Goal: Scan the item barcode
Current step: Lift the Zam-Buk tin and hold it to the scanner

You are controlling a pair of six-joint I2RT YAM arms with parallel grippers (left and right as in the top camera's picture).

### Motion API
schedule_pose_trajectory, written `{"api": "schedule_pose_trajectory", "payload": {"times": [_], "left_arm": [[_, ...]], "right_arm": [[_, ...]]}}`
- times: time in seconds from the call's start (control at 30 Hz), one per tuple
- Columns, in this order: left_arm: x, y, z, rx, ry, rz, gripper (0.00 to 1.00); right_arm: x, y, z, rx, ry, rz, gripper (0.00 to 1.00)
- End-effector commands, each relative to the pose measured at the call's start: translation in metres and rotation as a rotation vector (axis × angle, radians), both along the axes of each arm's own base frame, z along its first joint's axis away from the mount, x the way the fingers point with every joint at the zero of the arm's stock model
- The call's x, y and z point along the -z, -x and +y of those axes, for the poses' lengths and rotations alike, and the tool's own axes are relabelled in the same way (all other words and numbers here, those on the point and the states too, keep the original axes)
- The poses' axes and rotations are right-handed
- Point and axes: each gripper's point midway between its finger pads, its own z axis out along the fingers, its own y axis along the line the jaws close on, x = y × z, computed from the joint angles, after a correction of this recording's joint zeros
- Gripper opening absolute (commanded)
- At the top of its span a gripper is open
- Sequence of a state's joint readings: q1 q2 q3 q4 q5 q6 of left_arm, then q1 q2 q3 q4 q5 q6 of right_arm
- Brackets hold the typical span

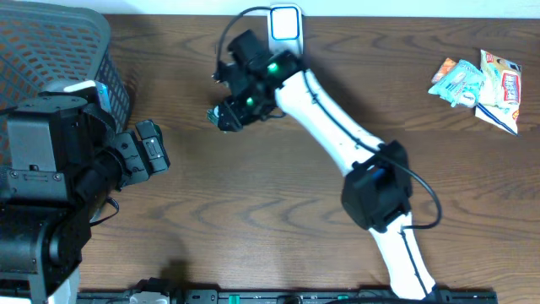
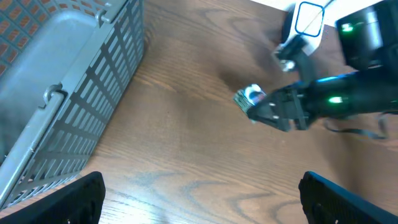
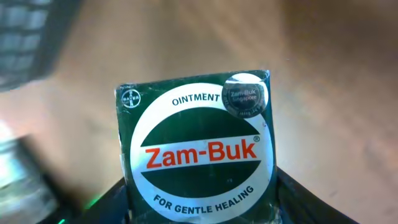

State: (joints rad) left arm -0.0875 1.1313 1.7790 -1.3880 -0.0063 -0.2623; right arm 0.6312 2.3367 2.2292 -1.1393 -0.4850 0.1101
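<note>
I need to release the Zam-Buk ointment box, now held just above the table, with my right gripper on the bare wood (image 1: 292, 146) before the white scanner-like device.
The item is a small green Zam-Buk ointment box (image 3: 196, 155) with a white oval label, which fills the right wrist view. My right gripper (image 3: 199, 208) is shut on it, one dark finger (image 3: 301, 202) against each side. Overhead, the box (image 1: 216, 116) sits at the tip of the right gripper (image 1: 229, 111), just above the table, left of centre and near the back. A white scanner-like device (image 1: 285, 24) stands at the back edge behind it. The left wrist view shows the box (image 2: 250, 96) from afar. My left gripper (image 2: 202, 199) is open over bare wood, holding nothing.
A grey mesh basket (image 1: 51, 42) stands at the back left, close to the left arm, and its wall (image 2: 93, 106) fills the left side of the left wrist view. Several snack packets (image 1: 481, 84) lie at the back right.
</note>
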Motion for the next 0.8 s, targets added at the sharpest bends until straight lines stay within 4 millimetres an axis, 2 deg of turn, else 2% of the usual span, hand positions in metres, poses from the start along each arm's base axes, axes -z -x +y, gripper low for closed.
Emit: {"api": "schedule_pose_trajectory", "payload": {"times": [0.0,0.2,0.3,0.37,0.47,0.77], "left_arm": [[-0.002,0.001,0.002,-0.005,-0.005,-0.006,0.98],[-0.002,0.001,0.002,-0.005,-0.005,-0.006,0.98],[-0.002,0.001,0.002,-0.005,-0.005,-0.006,0.98],[-0.002,0.001,0.002,-0.005,-0.005,-0.006,0.98],[-0.002,0.001,0.002,-0.005,-0.005,-0.006,0.98],[-0.002,0.001,0.002,-0.005,-0.005,-0.006,0.98]], "right_arm": [[-0.04,0.03,0.007,-0.017,-0.25,0.284,0.48],[-0.098,0.055,-0.014,0.016,-0.51,0.689,0.47],[-0.117,0.058,-0.023,0.062,-0.566,0.826,0.44],[-0.122,0.058,-0.028,0.082,-0.582,0.865,0.41],[-0.127,0.056,-0.031,0.092,-0.605,0.886,0.42],[-0.127,0.055,-0.031,0.079,-0.617,0.865,0.43]]}}
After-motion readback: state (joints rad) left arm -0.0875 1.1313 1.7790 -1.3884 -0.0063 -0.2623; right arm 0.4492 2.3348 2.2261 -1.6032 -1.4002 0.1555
